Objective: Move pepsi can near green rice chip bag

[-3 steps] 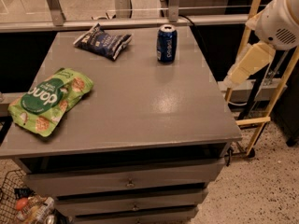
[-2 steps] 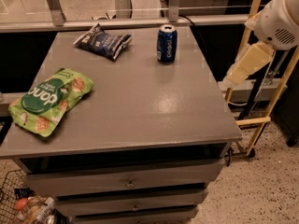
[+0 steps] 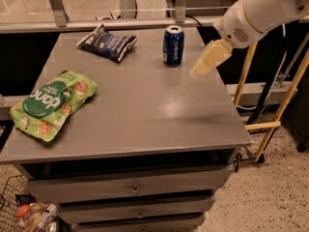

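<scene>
The robot's gripper needs to next go to the upper half of the pepsi can [image 3: 174,36] and close there, because the can has to move near the green rice chip bag.
The pepsi can [image 3: 173,45] stands upright near the back of the grey table [image 3: 145,120], right of centre. The green rice chip bag [image 3: 50,103] lies flat at the table's left front edge. My gripper [image 3: 203,66], cream-coloured on a white arm, hangs above the table's right side. It is to the right of the can, slightly nearer the front, and apart from it. It holds nothing that I can see.
A dark blue chip bag [image 3: 106,42] lies at the back, left of the can. The table has drawers [image 3: 131,190] below. A wire basket [image 3: 21,215] with items sits on the floor at lower left. A yellow wooden frame [image 3: 270,124] stands to the right.
My arm has swung left, from beyond the table's right edge to above the table beside the can. The can and both bags have not moved.
</scene>
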Motion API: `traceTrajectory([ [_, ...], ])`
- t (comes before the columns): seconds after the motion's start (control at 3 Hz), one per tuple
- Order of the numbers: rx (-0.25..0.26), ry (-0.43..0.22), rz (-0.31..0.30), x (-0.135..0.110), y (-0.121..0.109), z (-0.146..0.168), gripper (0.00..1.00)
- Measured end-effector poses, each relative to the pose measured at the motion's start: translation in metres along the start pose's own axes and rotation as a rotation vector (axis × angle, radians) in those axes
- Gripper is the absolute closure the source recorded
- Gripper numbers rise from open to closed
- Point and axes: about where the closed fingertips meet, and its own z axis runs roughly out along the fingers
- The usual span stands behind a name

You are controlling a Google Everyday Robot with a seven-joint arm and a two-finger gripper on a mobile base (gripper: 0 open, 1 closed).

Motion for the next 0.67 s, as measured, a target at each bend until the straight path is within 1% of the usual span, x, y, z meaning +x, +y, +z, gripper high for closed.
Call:
traceTrajectory([
  [0.33, 0.010, -0.031, 0.037, -0.036, -0.009, 0.048, 0.00],
  [0.67, 0.078, -0.044, 0.147, -0.055, -0.034, 0.090, 0.00],
])
